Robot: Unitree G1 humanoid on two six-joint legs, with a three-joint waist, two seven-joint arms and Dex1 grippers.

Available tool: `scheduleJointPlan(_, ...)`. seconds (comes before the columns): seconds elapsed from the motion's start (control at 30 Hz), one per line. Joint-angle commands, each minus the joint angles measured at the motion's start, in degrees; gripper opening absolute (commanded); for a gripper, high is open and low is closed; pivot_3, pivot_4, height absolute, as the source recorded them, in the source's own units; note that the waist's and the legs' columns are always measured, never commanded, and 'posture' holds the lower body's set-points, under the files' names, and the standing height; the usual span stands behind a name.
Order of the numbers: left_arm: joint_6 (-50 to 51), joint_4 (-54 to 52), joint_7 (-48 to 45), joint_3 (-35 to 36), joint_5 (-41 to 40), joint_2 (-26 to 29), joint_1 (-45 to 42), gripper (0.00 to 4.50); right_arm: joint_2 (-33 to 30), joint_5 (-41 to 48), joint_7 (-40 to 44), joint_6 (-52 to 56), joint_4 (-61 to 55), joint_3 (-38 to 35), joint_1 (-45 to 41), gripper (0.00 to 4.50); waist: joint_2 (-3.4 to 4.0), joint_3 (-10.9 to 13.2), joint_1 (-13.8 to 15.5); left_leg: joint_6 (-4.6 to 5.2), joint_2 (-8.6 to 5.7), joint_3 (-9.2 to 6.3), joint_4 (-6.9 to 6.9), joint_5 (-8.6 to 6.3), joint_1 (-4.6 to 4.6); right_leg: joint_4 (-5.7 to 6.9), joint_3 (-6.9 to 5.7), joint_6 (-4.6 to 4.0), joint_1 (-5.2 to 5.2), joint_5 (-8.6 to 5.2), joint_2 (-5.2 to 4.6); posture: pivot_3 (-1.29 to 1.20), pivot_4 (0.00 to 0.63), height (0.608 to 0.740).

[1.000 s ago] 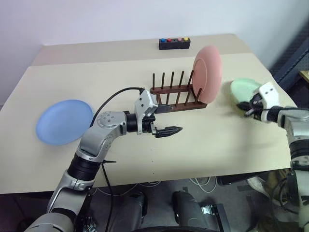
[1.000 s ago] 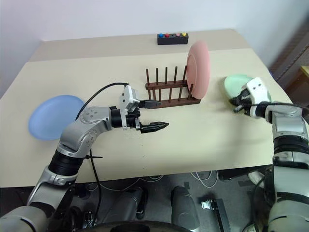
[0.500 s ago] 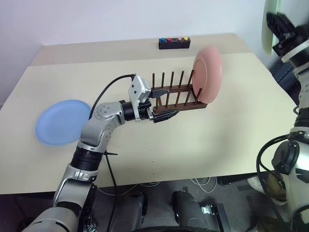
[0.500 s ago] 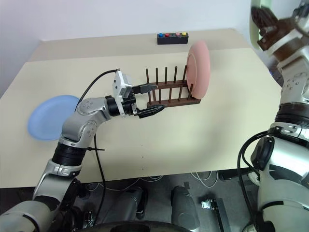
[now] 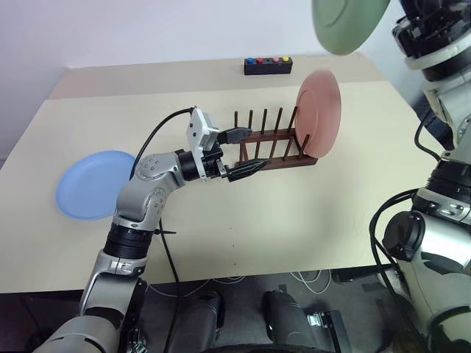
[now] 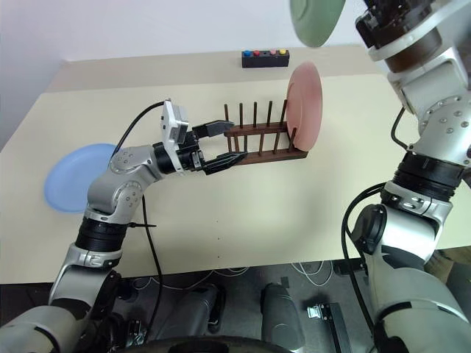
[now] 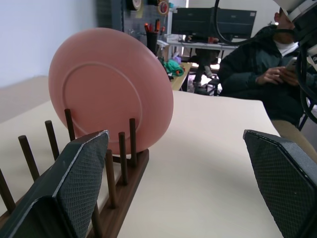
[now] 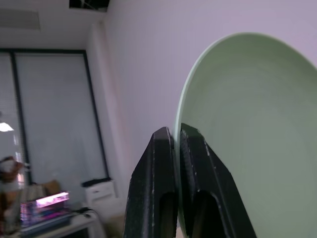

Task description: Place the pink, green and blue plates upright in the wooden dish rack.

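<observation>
I need to use my right gripper to set the green plate down between the pegs of the rack, next to the pink plate (image 5: 284, 152).
The pink plate (image 5: 318, 112) stands upright at the right end of the wooden dish rack (image 5: 271, 151) in the middle of the table. High above the table's far right corner hangs the green plate (image 5: 346, 22), with my right gripper (image 8: 174, 133) shut on its rim. The blue plate (image 5: 96, 184) lies flat near the table's left edge. My left gripper (image 5: 243, 153) is open at the rack's left end and points along it toward the pink plate (image 7: 111, 89); one finger (image 7: 74, 183) is close to the pegs and nothing is held.
A small black box with coloured buttons (image 5: 268, 66) sits at the table's far edge behind the rack. The beige table (image 5: 309, 220) has bare surface in front of and to the right of the rack. A seated person (image 7: 262, 74) is beyond the table.
My right gripper has lifted the green plate off the table's right side, high up and to the left. My left gripper has risen a little toward the rack's left end.
</observation>
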Motion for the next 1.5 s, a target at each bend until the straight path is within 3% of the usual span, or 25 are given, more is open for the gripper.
scheduleJointPlan(0.03, 0.47, -2.64, 0.04, 1.58, -1.78, 0.33, -0.52, 4.50, 0.20, 2.62, -0.10, 2.31, -1.55, -0.18, 2.40, 0.05, 0.00, 0.00, -0.04, 0.00, 0.00, 0.00, 0.00, 0.00, 0.00, 0.00, 0.00, 0.00, 0.00, 0.00, 0.00, 0.00, 0.150, 0.740)
scheduleJointPlan(0.57, 1.61, -3.98, -0.79, 1.37, -2.81, 0.14, 0.59, 4.50, 5.67, 9.12, -4.79, 5.44, -3.75, -0.09, 7.63, 0.05, 0.02, 0.01, -0.16, 0.00, 0.01, 0.01, -0.01, 0.00, -0.01, 0.03, 0.01, 0.00, -0.06, 0.00, 0.02, 0.00, 0.150, 0.740)
scheduleJointPlan(1.5, 2.80, -4.92, -0.32, 1.74, -4.46, 0.27, 0.92, 4.50, 9.40, -3.90, -2.13, -2.32, -0.72, 6.26, 14.44, 0.05, 0.02, 0.01, -0.22, 0.00, 0.01, 0.01, -0.01, 0.00, -0.01, 0.03, 0.01, 0.00, -0.06, 0.00, 0.04, 0.00, 0.150, 0.740)
